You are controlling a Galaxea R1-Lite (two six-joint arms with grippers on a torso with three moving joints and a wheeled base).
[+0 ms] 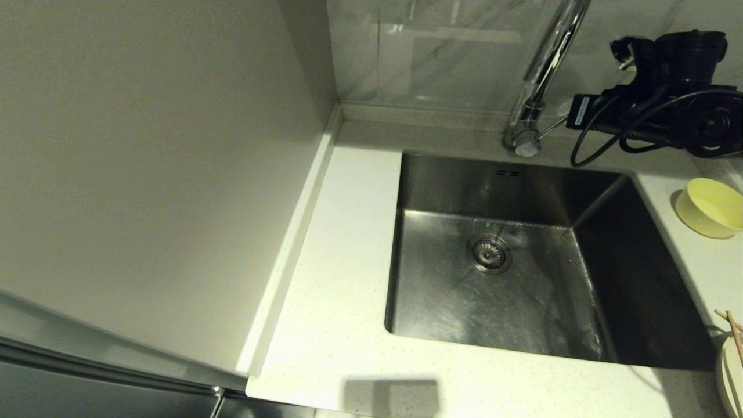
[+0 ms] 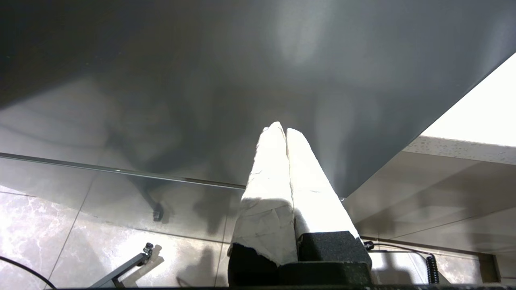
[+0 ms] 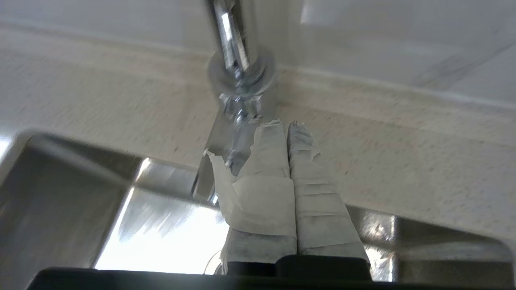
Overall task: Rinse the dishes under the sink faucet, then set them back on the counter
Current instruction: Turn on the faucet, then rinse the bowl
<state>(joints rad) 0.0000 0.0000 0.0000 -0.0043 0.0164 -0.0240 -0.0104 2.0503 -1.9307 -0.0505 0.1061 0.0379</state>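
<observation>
The robot's right gripper needs to turn on the faucet next, before it grabs the yellow-green bowl's rim [image 1: 691, 199] on the side nearest the sink, so that the bowl can be rinsed under running water.
The chrome sink faucet [image 1: 543, 69] rises behind the steel sink [image 1: 638, 273]. My right gripper [image 1: 563, 110] hangs at the end of the faucet's thin side lever [image 1: 550, 128]. In the right wrist view the right gripper [image 3: 287, 125] is shut, its taped fingers pressed together beside the lever [image 3: 238, 141] and just short of the faucet base [image 3: 241, 76]. The yellow-green bowl [image 1: 711, 206] sits on the counter [image 1: 342, 278] right of the sink. The cream plate [image 1: 732, 377] shows at the right edge with the chopsticks [image 1: 732, 331] across it. My left gripper [image 2: 281, 128] is shut and parked in front of the dark metal door left of the counter.
The sink holds nothing but its drain strainer [image 1: 489, 253] and two overflow slots [image 1: 507, 173]. A tall pale side panel [image 1: 145, 174] walls off the left. The marble wall [image 1: 453, 52] stands behind the faucet. A black cable [image 1: 603, 139] loops from my right arm.
</observation>
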